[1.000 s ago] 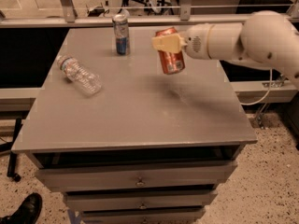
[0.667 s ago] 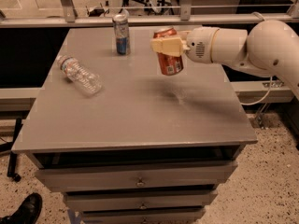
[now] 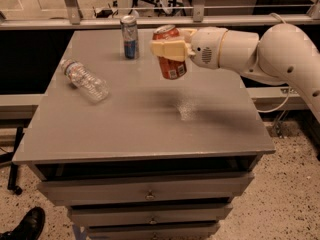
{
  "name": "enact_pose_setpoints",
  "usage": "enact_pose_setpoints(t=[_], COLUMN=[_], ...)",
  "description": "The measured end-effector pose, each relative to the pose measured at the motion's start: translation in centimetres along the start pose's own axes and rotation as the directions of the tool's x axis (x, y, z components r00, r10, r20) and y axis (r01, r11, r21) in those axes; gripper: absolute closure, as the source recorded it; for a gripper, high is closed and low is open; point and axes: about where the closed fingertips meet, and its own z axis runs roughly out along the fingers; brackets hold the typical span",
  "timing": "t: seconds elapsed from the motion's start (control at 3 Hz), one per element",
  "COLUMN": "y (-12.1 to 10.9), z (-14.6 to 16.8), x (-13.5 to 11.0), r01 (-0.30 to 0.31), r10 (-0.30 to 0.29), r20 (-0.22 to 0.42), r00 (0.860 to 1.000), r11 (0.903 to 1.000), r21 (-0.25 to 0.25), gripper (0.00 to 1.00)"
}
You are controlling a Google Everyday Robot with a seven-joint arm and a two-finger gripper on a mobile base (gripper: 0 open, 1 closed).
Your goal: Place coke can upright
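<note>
My gripper needs to release the coke can so that it stands upright on the bare middle of the grey table (image 3: 170,105), across from the water bottle. The can still hangs above the table.
The coke can (image 3: 171,63), red-orange with a silver top and a white label patch, hangs nearly upright in the air above the middle of the grey table (image 3: 145,129). My gripper (image 3: 167,49) reaches in from the right on a white arm and is shut on the can's upper half, its cream fingers (image 3: 165,48) wrapped across it. The can's base is clear of the tabletop, with its shadow below and to the right.
A tall slim blue-and-silver can (image 3: 130,37) stands upright at the back, left of the coke can. A clear plastic water bottle (image 3: 85,80) lies on its side at the left. Drawers sit below the tabletop. A shoe (image 3: 27,226) shows on the floor at bottom left.
My arm has drawn slightly left and the held coke can has moved a little with it, staying above the table. The other can and the bottle have not moved.
</note>
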Motion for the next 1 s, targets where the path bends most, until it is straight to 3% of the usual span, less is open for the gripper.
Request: enact_pose_setpoints(t=[0.67, 1.0], y=[1.6, 2.1], z=[-1.0, -1.3], x=[1.4, 2.2], r01=[0.034, 0.079], r10=[-0.02, -0.055], r20=[0.184, 0.21], r00=[0.983, 0.976], r11=[0.9968, 0.9911], r21=[-0.072, -0.107], gripper=[1.0, 1.0])
